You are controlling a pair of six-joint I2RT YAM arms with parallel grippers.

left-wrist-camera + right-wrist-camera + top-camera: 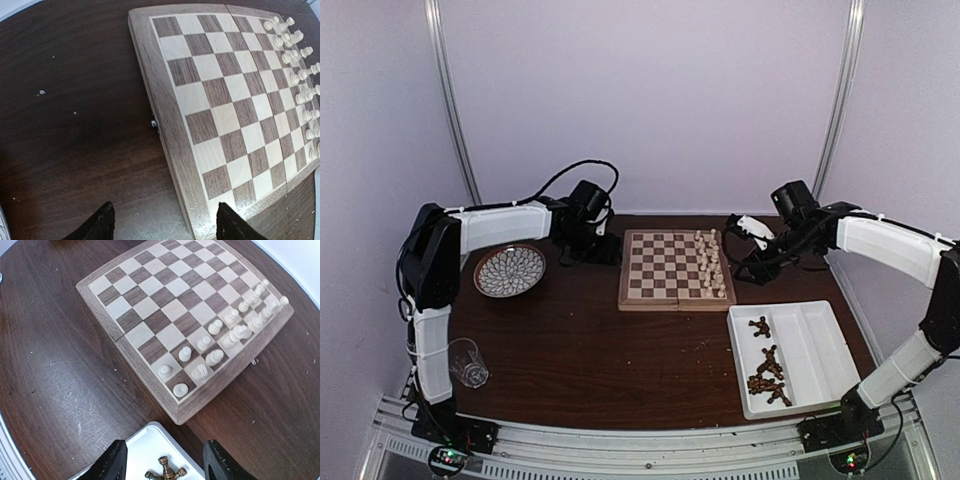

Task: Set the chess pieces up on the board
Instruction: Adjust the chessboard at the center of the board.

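The board's edge (726, 251) (263, 349) behind the cream-white pieces, near the board's far corner, is the next place my right gripper should go to and close.
The board (665, 268) lies mid-table. Cream-white chess pieces (710, 265) stand in two files along its right side; the other squares are bare. Dark brown chess pieces (766, 372) lie loose in the white tray's left compartment. My left gripper (167, 226) is open and holds nothing, low over the table beside the board's (225, 100) left border. My right gripper (167, 461) is open too, hovering over the tray's (145, 445) far-left corner, where a few dark pieces (165, 472) lie below its fingers. Beyond them is the board (165, 305) with the cream pieces (220, 342).
A patterned bowl (510, 270) sits left of the board, next to the left gripper (582, 248). A drinking glass (468, 362) stands at the near left. The white divided tray (812, 340) fills the near right, below the right gripper (748, 262).
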